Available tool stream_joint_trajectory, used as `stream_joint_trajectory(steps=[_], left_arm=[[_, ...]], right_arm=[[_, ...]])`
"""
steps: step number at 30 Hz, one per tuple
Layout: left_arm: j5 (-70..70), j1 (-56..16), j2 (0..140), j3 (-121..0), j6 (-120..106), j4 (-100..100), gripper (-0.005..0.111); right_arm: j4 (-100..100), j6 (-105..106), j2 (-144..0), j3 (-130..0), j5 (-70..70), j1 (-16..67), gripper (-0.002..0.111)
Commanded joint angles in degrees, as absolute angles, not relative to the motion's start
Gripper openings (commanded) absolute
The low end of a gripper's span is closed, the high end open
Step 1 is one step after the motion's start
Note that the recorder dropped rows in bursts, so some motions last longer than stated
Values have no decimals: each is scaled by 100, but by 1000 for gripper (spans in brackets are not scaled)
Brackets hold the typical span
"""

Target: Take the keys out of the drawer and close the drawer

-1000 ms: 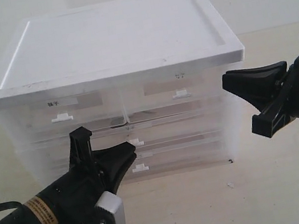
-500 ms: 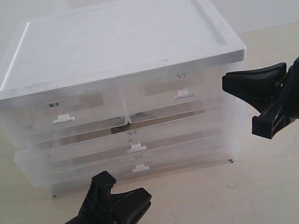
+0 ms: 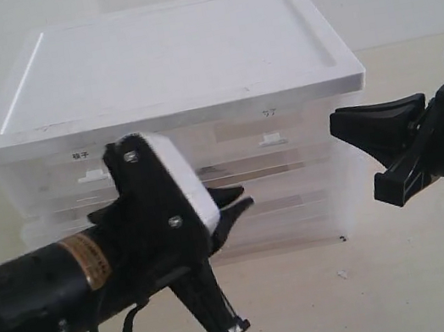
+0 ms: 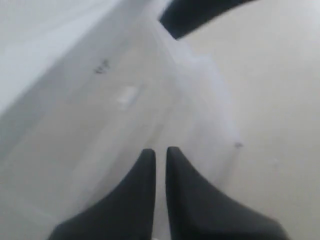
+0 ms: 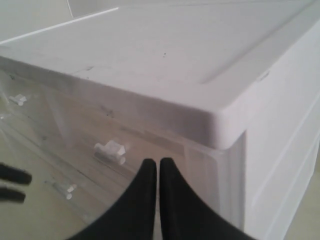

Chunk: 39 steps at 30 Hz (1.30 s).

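Note:
My left gripper will open, turn square to the front of the lower drawer and pinch (image 5: pixel 67 190) that drawer's handle, because its shut fingers slant clear of the handle.
The white-topped cabinet (image 3: pixel 160 56) stands in the middle. Of its middle-tier drawer (image 3: pixel 295 189) only the right part shows. The front stands out a little from the tiers around it. My left gripper (image 3: pixel 240 197) (image 4: pixel 160 150) is shut, with a thin slit between its black fingers. It points at the cabinet front at about that drawer's height, and my left arm hides the drawer's handle. Whether the tips touch the front I cannot tell. My right gripper (image 3: pixel 337 123) (image 5: pixel 158 161) is shut and empty beside the cabinet's upper right corner. The keys are not visible.
The two half-width top drawers carry small white handles (image 3: pixel 268 138) (image 5: pixel 111 149) and labels. The bottom tier sits under the middle one. The cabinet stands on a pale tabletop (image 3: pixel 412 270). My left arm's camera housing (image 3: pixel 182 182) blocks the front's left half.
My left arm has swung up from low over the table and rolled over. It now hangs in front of the cabinet's middle tiers and hides their handles. The right arm has not moved.

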<state>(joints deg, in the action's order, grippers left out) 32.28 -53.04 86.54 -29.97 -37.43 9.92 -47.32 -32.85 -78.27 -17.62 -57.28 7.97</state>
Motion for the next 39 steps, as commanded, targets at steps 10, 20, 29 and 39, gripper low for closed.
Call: stream_joint_trajectory(steps=[10,20,29,39], left_arm=[[-1566,-5327,8468,-4687,-4469,-419,42],[-1328,-5285,8468,-4687,-4182,-1421,60],[-1317,-4735,8468,-4687,-3739,-1546,60],[-1306,-4625,8939,-4687,-3682,-1546,60]], right_arm=[[-4829,-3295,-7840,-1794,-5619,804,0],[-4829,-3311,-7840,-1794,-5621,804,0],[-4851,-3326,-7840,-1794,-5621,804,0],[-4859,-3347,-7840,-1794,-5592,804,0]])
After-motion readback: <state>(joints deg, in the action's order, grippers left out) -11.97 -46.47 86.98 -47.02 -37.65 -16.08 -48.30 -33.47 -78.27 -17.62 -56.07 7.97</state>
